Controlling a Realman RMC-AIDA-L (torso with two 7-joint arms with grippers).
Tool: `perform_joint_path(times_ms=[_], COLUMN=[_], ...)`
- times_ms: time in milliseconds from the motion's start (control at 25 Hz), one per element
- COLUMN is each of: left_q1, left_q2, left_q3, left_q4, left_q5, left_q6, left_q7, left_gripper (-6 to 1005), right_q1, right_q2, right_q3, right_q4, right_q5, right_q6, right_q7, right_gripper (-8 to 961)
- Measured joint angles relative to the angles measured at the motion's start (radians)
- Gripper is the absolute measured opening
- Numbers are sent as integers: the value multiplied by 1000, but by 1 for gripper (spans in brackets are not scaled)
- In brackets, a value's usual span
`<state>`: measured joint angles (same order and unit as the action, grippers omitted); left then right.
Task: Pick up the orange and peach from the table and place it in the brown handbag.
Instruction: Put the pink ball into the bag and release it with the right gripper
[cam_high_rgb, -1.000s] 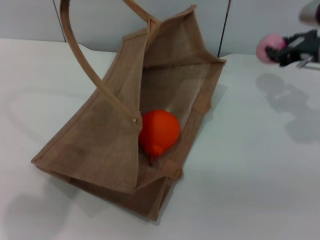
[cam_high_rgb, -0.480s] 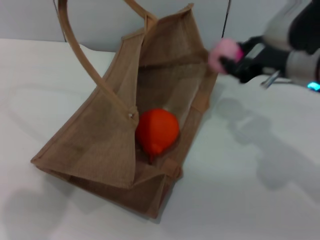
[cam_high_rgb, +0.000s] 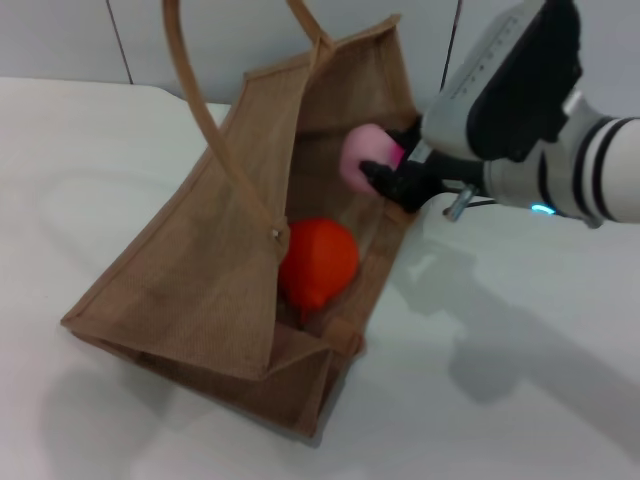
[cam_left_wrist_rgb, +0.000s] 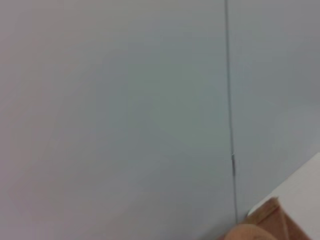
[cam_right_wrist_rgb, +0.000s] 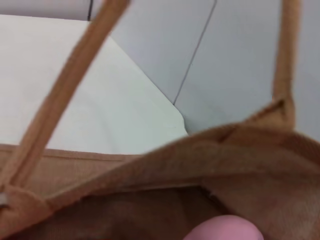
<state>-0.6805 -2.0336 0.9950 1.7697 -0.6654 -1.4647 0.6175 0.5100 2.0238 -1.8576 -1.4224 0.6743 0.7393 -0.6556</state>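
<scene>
I will release the peach from my right gripper deep inside the brown handbag (cam_high_rgb: 329, 160), behind the orange, on the wall side.
The brown handbag (cam_high_rgb: 190, 280) stands open in the middle of the table, one handle held up out of the top of the head view. The orange (cam_high_rgb: 317, 262) lies inside it on the bottom. My right gripper (cam_high_rgb: 385, 170) is shut on the pale pink peach (cam_high_rgb: 362, 156) and holds it just inside the bag's mouth, above the orange. In the right wrist view the peach (cam_right_wrist_rgb: 222, 230) shows at the picture's edge in front of the bag's rim (cam_right_wrist_rgb: 210, 150). The left gripper is out of view.
The white table (cam_high_rgb: 520, 400) surrounds the bag, with a grey panelled wall (cam_high_rgb: 60, 40) behind it. The raised handle (cam_high_rgb: 215, 140) arches over the bag's left side. A corner of the bag (cam_left_wrist_rgb: 270, 222) shows in the left wrist view.
My right arm has carried the peach leftward from the far right of the table to the bag's mouth. The raised handle has shifted a little to the right. The orange has stayed put.
</scene>
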Motion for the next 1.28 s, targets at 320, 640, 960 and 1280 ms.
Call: perform_joint_path(times_ms=[320,640,960,1280], left_q1=[-33,-55,-56,-39], left_q2=[-2,-2,-2,-1], left_q3=[33,61,72,61], left_q4=[6,-1,-7,9], left_q5=[-5,-25,-25,-21], left_q6=[0,1,3,3], left_q7=[-13,-16,-21,-27], left_gripper=[199,203,207,210], right_q1=[108,207,275,294], right_q2=[-2,-2,0,-1], right_q3=[-93,-91,-99,-92], right_q4=[173,316,422,445], right_q5=[47,208,229,230], right_q6=[-119,-160,-192,-232], right_q7=[-22,-156,-160,-156], right_gripper=[370,382,434,486])
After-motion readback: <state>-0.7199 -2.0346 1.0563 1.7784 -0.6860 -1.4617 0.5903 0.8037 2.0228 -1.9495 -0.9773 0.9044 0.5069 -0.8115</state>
